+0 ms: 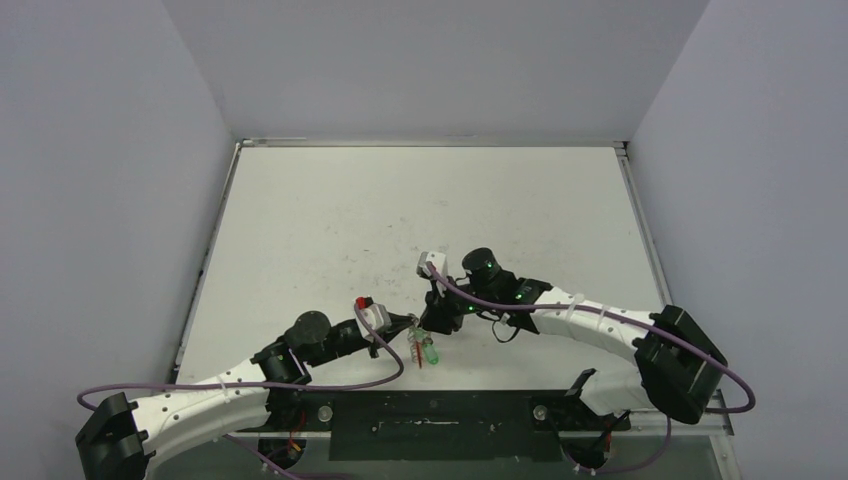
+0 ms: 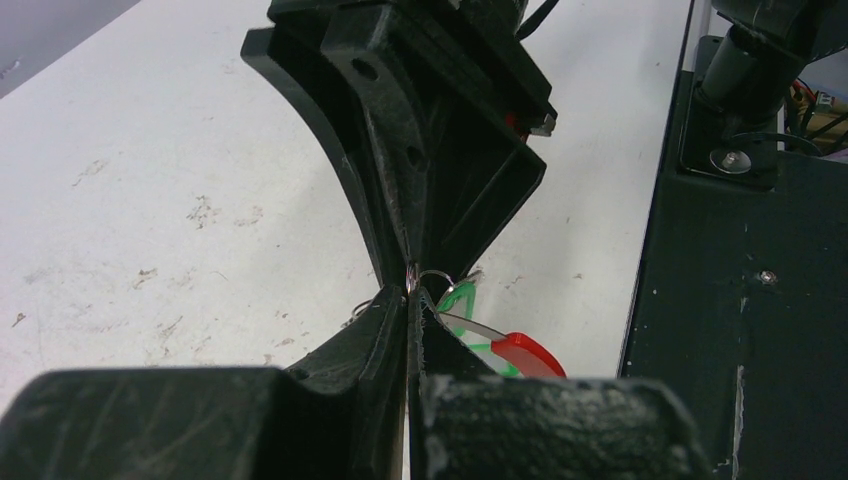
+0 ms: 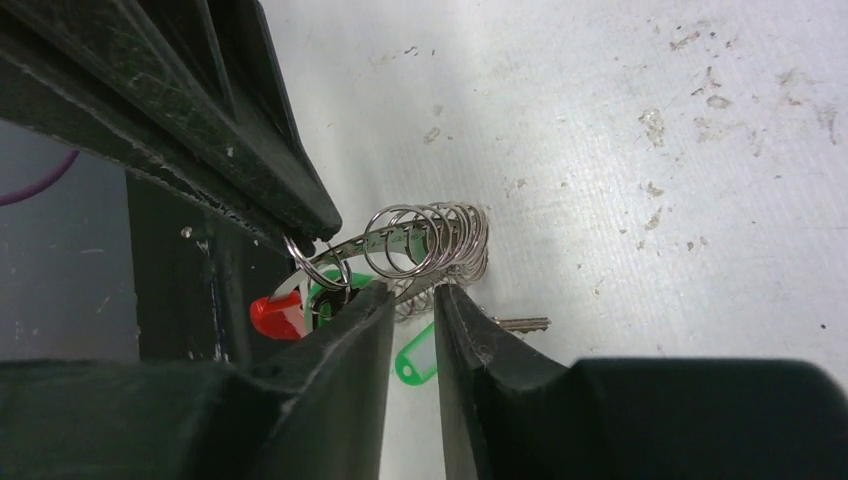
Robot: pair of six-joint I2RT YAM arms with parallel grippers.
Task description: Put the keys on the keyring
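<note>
Next, I open my right gripper, move it over and pinch the ring's free edge (image 3: 348,284), as the wire ring in my left gripper's fingers is outside my right gripper's fingers.
The keyring (image 3: 425,240) is a thin metal band with a red segment (image 3: 275,314), strung with several small wire rings. It hangs just above the table near the front edge (image 1: 420,348). My left gripper (image 2: 411,290) is shut on the band's wire end, and its fingers (image 3: 240,140) show at the upper left of the right wrist view. My right gripper (image 3: 416,292) meets it tip to tip, jaws a little apart on either side of the ring cluster. The keys (image 3: 520,323), with their green tag (image 3: 418,358), lie under the rings. The tag shows again behind my left fingertips (image 2: 458,300).
The white table (image 1: 420,200) is scuffed and has a raised rim around it. A black base plate (image 1: 430,425) runs along the near edge, just in front of the keyring. Purple cables (image 1: 380,350) loop off both arms.
</note>
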